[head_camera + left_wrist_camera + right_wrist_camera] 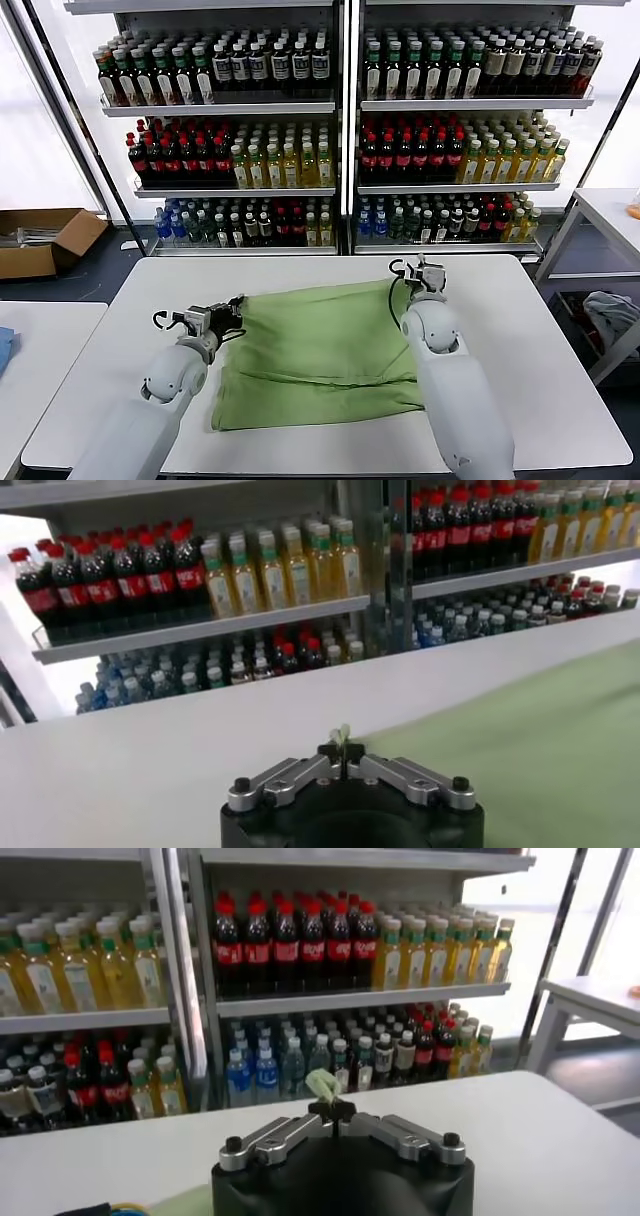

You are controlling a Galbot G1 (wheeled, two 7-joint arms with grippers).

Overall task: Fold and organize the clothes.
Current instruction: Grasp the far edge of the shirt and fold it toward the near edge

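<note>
My right gripper should release the light green shirt's corner beneath its own arm, just past the shirt's side edge (456, 353).
The light green shirt (320, 350) lies folded over on the white table (540, 380), its collar, buttons and chest print hidden. My left gripper (236, 304) is shut on the shirt's far left corner; a pinch of green cloth (341, 734) sticks out between its closed fingertips, and the shirt (530, 750) spreads off beside it. My right gripper (425, 270) is shut on the far right corner, with a small tuft of green cloth (322, 1084) above its closed fingertips. Both grippers hold the far edge above the table.
Shelves of bottled drinks (340, 130) stand behind the table. A cardboard box (45, 240) lies on the floor at the left. A second white table (40, 350) is at the left and a side table (600, 220) at the right, with a grey-blue cloth bundle (612, 312) beneath it.
</note>
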